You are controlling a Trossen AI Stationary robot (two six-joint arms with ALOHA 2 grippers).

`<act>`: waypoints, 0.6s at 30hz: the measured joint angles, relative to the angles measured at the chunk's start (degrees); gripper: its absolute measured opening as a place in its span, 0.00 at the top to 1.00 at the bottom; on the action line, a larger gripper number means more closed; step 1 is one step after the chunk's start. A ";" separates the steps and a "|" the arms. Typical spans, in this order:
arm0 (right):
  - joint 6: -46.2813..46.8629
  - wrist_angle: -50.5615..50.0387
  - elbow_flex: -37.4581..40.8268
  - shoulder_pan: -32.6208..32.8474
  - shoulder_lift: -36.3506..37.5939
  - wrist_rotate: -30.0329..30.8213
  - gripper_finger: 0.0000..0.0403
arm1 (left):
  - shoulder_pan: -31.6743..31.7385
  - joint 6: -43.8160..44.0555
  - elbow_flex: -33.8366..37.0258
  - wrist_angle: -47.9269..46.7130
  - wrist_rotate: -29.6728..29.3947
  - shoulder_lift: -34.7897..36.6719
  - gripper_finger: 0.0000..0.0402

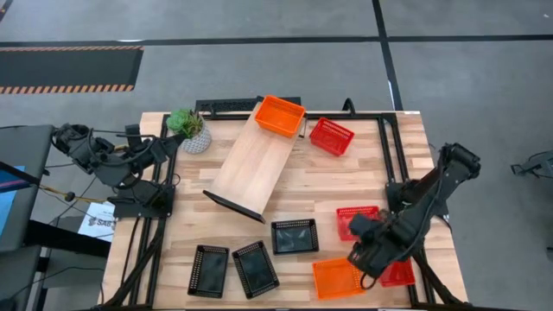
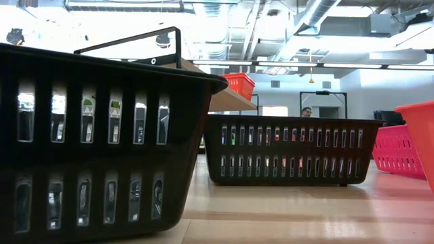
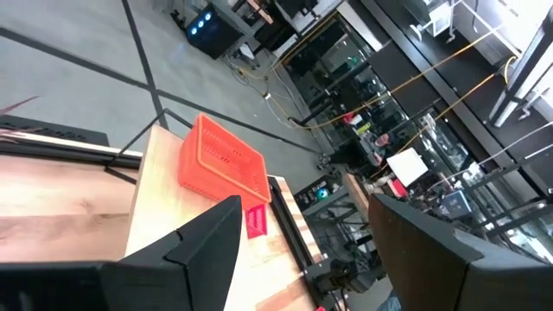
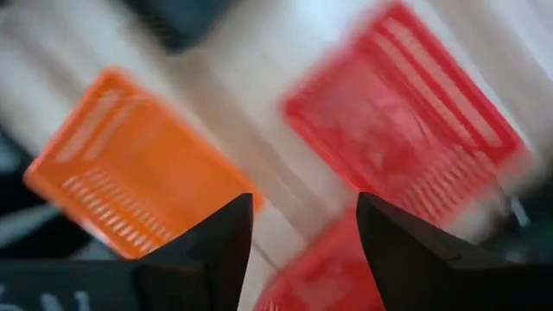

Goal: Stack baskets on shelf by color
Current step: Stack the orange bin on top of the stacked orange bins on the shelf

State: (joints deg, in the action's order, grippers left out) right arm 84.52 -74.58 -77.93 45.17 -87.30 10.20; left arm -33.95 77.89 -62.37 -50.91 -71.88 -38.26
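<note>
The orange basket beside the black baskets is next, and my right gripper should go to it and close on the orange basket's far rim (image 1: 335,261) (image 4: 190,138).
The shelf (image 1: 251,164) lies slanted on the table, with an orange basket (image 1: 279,116) on its far end. A red basket (image 1: 332,136) sits to the right of that end. Three black baskets (image 1: 208,270) (image 1: 256,269) (image 1: 295,236) rest along the near side. My right gripper (image 1: 363,256) hovers open, pointing down, between an orange basket (image 1: 338,278), a red basket (image 1: 356,220) and another red basket (image 1: 399,273); nothing is between its fingers (image 4: 302,233). My left gripper (image 3: 302,233) waits open at the far left, aimed at the shelf's orange basket (image 3: 220,160).
A potted plant (image 1: 192,130) stands at the far left beside the shelf. A dark metal frame (image 1: 393,147) runs along the table's right side. Bare tabletop lies between the shelf and the near baskets. A person shows far off in the room (image 2: 306,112).
</note>
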 joint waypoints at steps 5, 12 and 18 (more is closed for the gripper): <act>-23.50 8.06 0.06 -1.25 -2.12 -0.64 0.44 | 1.54 0.71 0.00 -0.90 0.97 0.00 0.40; -43.36 14.25 0.00 -6.18 -3.69 -4.52 0.44 | 3.14 0.85 0.00 -1.32 4.45 0.00 0.40; -49.92 19.94 3.07 -8.26 -6.61 -9.62 0.44 | 3.96 0.85 0.00 -2.50 8.08 -0.31 0.40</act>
State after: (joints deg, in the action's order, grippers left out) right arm 34.60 -54.64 -74.86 36.91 -93.90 0.58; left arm -30.00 78.74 -62.37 -53.41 -63.80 -38.57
